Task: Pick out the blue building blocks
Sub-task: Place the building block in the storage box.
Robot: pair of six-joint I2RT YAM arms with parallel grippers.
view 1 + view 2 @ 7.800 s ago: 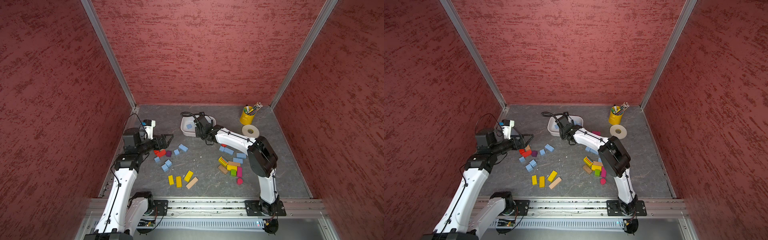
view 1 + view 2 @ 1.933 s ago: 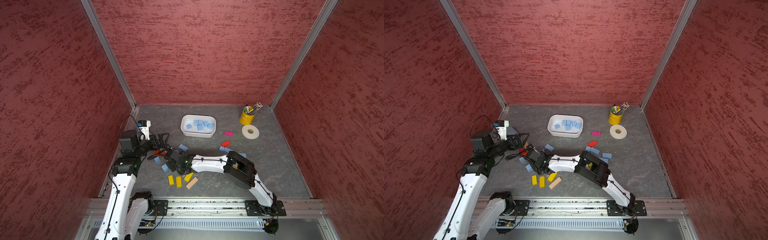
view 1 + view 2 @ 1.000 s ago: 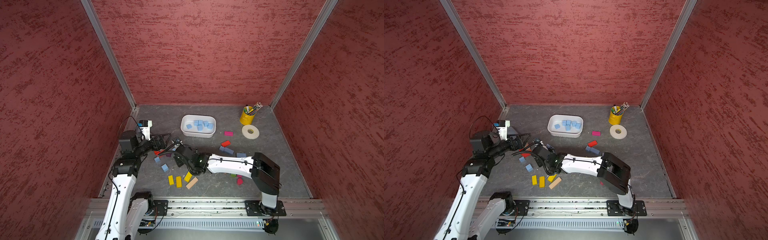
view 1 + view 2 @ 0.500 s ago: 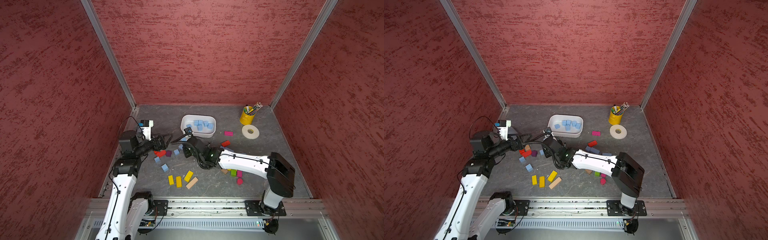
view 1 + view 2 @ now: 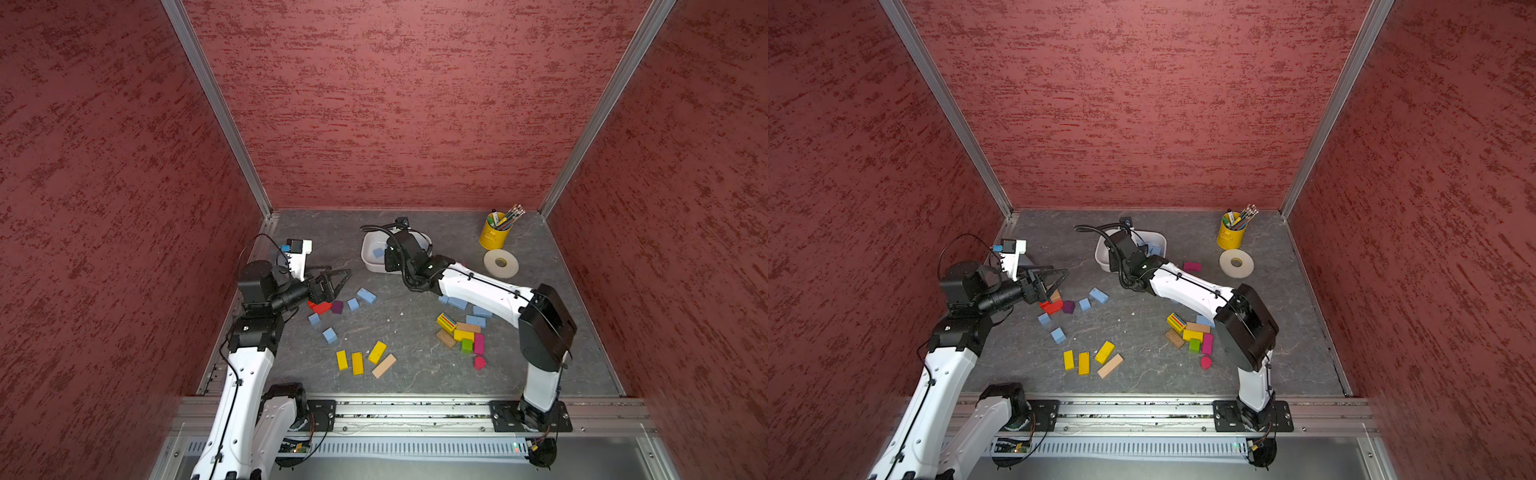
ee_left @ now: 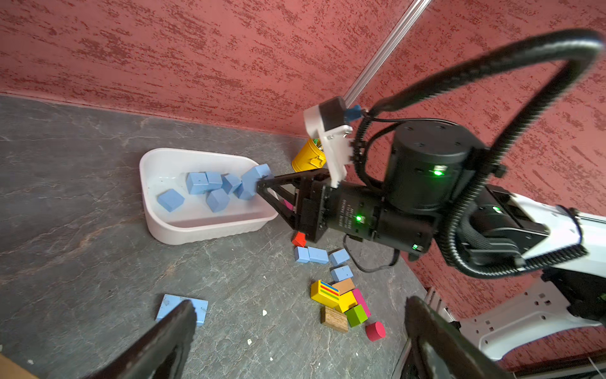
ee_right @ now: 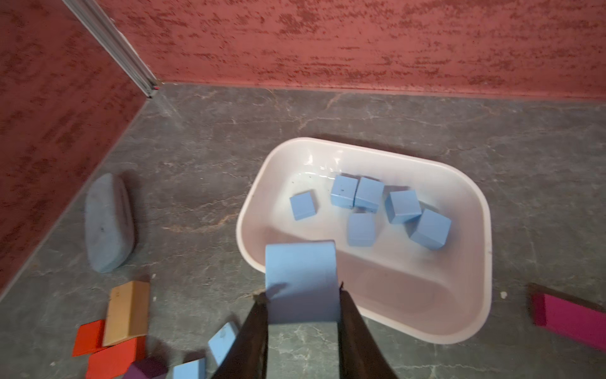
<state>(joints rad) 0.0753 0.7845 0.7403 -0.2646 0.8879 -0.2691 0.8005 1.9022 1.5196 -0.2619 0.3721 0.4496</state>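
Observation:
The robot's right gripper should release the blue building block, now held over the tray's near rim, in the white tray [image 5: 407, 261] [image 7: 395, 257], just in front of the blue cubes.
My right gripper [image 7: 302, 306] is shut on a blue building block [image 7: 301, 279], held over the near rim of the white tray [image 7: 485, 262]. The left wrist view shows that block [image 6: 256, 177] at the gripper's tip. Several blue cubes [image 7: 360, 197] lie in the tray. More blue building blocks lie loose on the table, one group at the left [image 5: 366, 295] and another under the right arm [image 5: 476, 321]. My left gripper [image 5: 336, 278] hovers open and empty near the left group, with a flat blue brick [image 6: 182, 306] behind one fingertip.
At the back right stand a yellow cup of pencils [image 5: 494, 235] and a tape roll [image 5: 500, 263]. Yellow bricks [image 5: 357, 361] and a wood brick [image 5: 383, 365] lie in front. A mixed colour pile [image 5: 461, 332] sits right, red blocks [image 5: 321, 307] left. A grey stone [image 7: 108, 223] lies near the corner.
My right arm has swung from the left block group back to the tray, carrying a blue block. The left arm has hardly moved.

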